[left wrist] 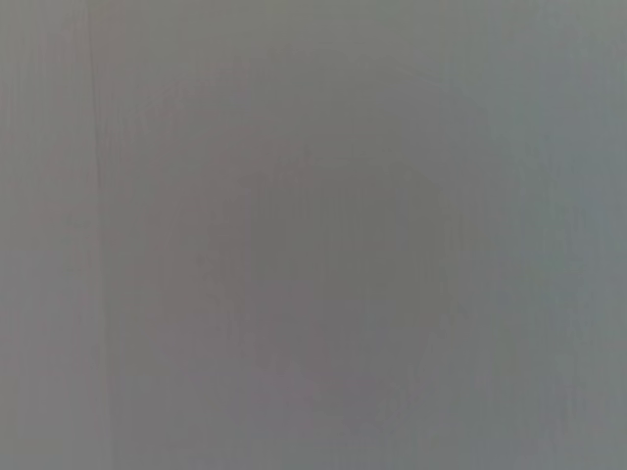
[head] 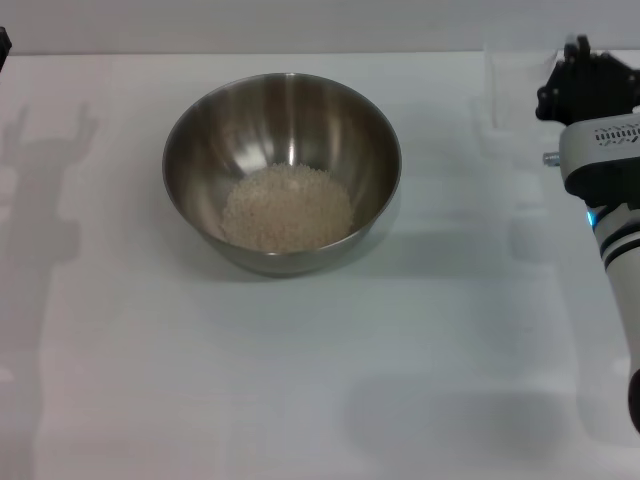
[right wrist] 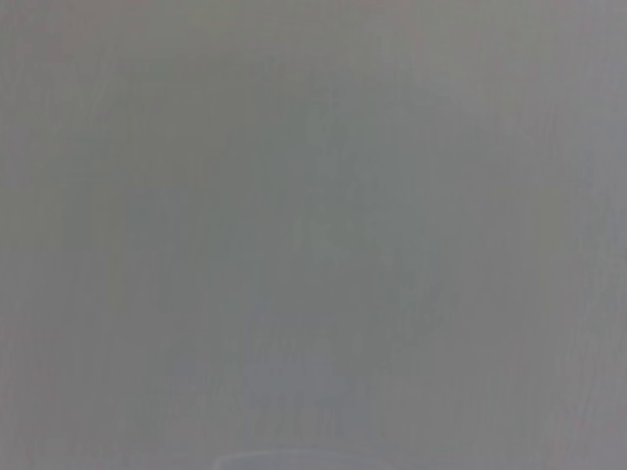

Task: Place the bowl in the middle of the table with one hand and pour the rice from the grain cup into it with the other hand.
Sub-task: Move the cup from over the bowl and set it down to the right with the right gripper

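Note:
I will set the clear grain cup down with my right gripper on the white table (head: 510, 188) next to the bowl, level with the rice.
The stainless-steel bowl (head: 282, 120) stands on the white table (head: 300, 380), a little left of centre towards the back. A heap of pale rice (head: 288, 208) lies in its bottom. The clear grain cup (head: 510, 90) shows faintly at the back right; it looks upright and I see no rice in it. My right gripper (head: 572, 88), black, is right beside the cup, at its right side; I cannot tell whether it holds the cup. Of my left gripper only a dark sliver (head: 2, 45) shows at the far left edge. Both wrist views show almost only plain grey, with the cup's rim faint at the bottom edge of the right one.
My right arm (head: 610, 200), white with black bands, runs down the right edge of the head view. A forked shadow of the left arm lies on the table at the left (head: 45, 180). The table's back edge meets a pale wall.

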Tool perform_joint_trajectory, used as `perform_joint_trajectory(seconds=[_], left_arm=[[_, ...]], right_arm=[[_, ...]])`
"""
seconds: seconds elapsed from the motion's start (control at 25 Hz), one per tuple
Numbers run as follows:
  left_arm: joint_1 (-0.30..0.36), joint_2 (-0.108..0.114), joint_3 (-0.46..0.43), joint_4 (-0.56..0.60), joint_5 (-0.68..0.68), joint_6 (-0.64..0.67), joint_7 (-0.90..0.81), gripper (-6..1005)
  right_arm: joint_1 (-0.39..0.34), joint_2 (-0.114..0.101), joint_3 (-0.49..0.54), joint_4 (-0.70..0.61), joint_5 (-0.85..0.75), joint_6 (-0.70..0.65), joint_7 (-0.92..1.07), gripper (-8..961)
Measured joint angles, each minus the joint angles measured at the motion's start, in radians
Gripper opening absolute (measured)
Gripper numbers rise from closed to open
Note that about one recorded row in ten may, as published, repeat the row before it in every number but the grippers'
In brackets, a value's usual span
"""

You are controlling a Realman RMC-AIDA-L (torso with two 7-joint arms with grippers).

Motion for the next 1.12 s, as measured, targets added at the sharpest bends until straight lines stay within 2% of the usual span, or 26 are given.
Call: perform_joint_trajectory(seconds=[0.36,0.72,1.12], left_arm=[[0.003,0.0,0.011,-0.001,-0.004,0.029,-0.006,829],[-0.015,0.002,-0.016,0.009,-0.008,-0.024,-0.006,829],[-0.012,-0.001,-0.007,0.001,-0.007,-0.027,-0.007,829]], right_arm=[[-0.017,0.003,-0.006,-0.014,0.0,0.029,0.031,9],[-0.063,0.005,-0.064,-0.012,-0.003,0.049,0.035,10],[-0.078,0.005,-0.07,-0.034,0.0,0.049,0.04,9]])
